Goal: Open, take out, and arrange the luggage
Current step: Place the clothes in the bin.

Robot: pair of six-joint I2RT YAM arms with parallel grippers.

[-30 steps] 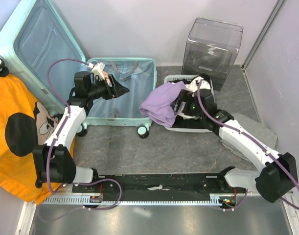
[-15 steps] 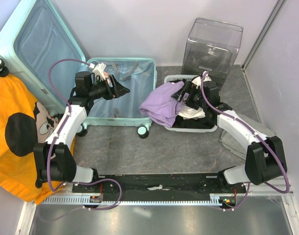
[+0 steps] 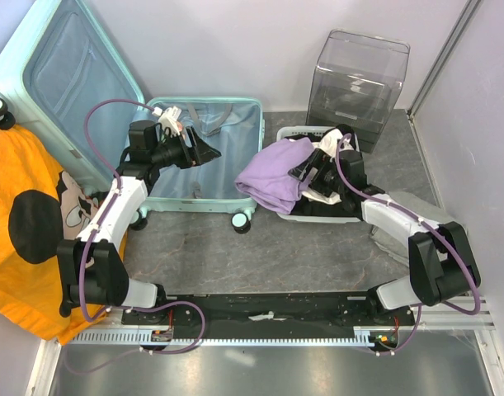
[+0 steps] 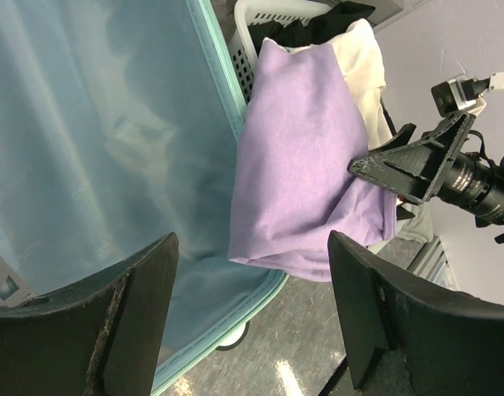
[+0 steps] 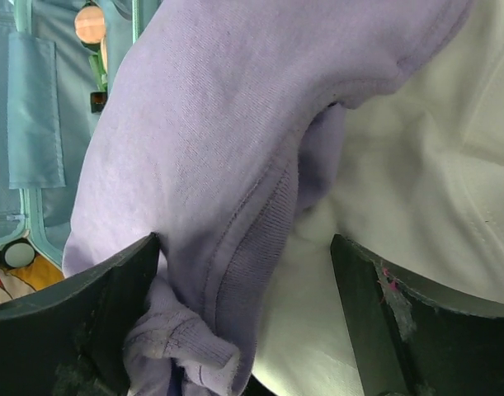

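Note:
The robot's left gripper will close on the purple garment's corner [image 3: 239, 183] [image 4: 237, 254] that hangs over the suitcase's rim, across from the right gripper.
The luggage [image 3: 204, 169] is a mint suitcase lying open, its lid [image 3: 74, 78] leaning toward the left wall. Its pale blue lining [image 4: 95, 148] fills the left part of the left wrist view. My left gripper [image 3: 204, 151] [image 4: 252, 322] hovers open over the lining with nothing between its fingers. A purple garment [image 3: 270, 177] [image 4: 305, 165] [image 5: 202, 140] drapes from the suitcase's right rim onto a white mesh basket [image 3: 317, 217]. My right gripper [image 3: 308, 171] [image 5: 247, 313] stands open over the basket, jaws straddling the purple garment's ribbed hem, with a white garment [image 5: 416, 190] underneath.
A clear plastic box [image 3: 360, 78] stands behind the basket at the back right. An orange cloth with a black cartoon print [image 3: 29, 219] lies along the left edge. A grey cloth [image 3: 416, 206] lies under my right arm. Bare grey floor [image 3: 260, 256] stretches between suitcase and arm bases.
My right arm has folded inward, its elbow swinging left, and its gripper has settled lower onto the purple garment's hem. The left arm and the suitcase have not moved.

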